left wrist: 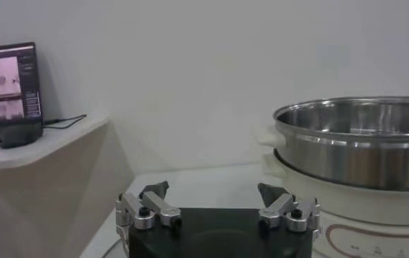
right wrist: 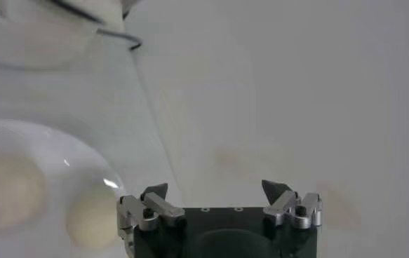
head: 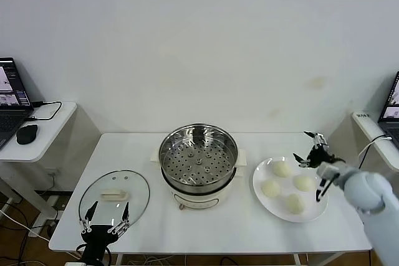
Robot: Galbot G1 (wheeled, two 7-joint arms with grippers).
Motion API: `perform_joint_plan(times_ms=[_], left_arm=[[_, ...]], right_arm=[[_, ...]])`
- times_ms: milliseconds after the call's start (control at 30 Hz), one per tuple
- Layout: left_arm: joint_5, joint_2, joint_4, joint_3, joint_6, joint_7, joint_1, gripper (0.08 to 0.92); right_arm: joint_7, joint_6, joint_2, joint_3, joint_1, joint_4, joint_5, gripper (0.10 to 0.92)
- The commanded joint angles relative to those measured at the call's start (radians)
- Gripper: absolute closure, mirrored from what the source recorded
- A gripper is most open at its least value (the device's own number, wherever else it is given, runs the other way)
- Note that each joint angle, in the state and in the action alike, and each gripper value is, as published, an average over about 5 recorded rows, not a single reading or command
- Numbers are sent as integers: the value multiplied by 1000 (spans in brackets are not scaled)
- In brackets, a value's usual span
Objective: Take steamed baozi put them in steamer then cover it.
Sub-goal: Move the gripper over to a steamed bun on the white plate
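Note:
A baozi is nearest the white plate's far edge. My right gripper goes there next and takes hold of that baozi's sides (head: 282, 168) (right wrist: 93, 217).
The steamer (head: 198, 154), a shiny steel pot on a cream base, stands uncovered at the table's middle with its perforated tray bare; it also shows in the left wrist view (left wrist: 358, 144). Several cream-white baozi (head: 282, 168) lie on a white plate (head: 260, 197) to its right. My right gripper (head: 310, 157) hovers open over the plate's far right side, holding nothing; two baozi (right wrist: 92, 217) lie beside it. The glass lid (head: 134, 185) with a cream handle rests flat at front left. My left gripper (head: 106, 216) stands open and empty at the lid's near edge.
A side table on the left carries a laptop (head: 11, 95) and a mouse (head: 27, 134). Another side table with a laptop (head: 391, 107) stands at the right. The white table (head: 206, 228) ends just in front of the lid and the plate.

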Motion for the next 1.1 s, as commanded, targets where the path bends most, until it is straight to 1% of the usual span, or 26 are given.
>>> perform_joint_plan(times_ms=[33, 133, 233, 500, 700, 867, 1100], left_arm=[[16, 0, -8, -4, 6, 2, 0, 177], [15, 4, -14, -8, 6, 0, 1, 177], [12, 9, -16, -13, 5, -2, -1, 177], [10, 16, -11, -12, 2, -4, -12, 177], [6, 20, -9, -19, -3, -4, -19, 177], [6, 21, -9, -28, -4, -3, -20, 177], [5, 13, -20, -43, -4, -4, -13, 177]], right_arm=[[-221, -25, -152, -350, 385, -161, 79, 202], [-303, -19, -138, -532, 535, -219, 104, 203], [-371, -19, -111, -649, 633, -261, 127, 203], [-476, -19, -46, -761, 694, -358, 90, 203], [-467, -19, 8, -775, 654, -391, 89, 202], [-443, -19, 87, -757, 623, -408, 102, 203], [-438, -19, 159, -751, 599, -456, 36, 203]])
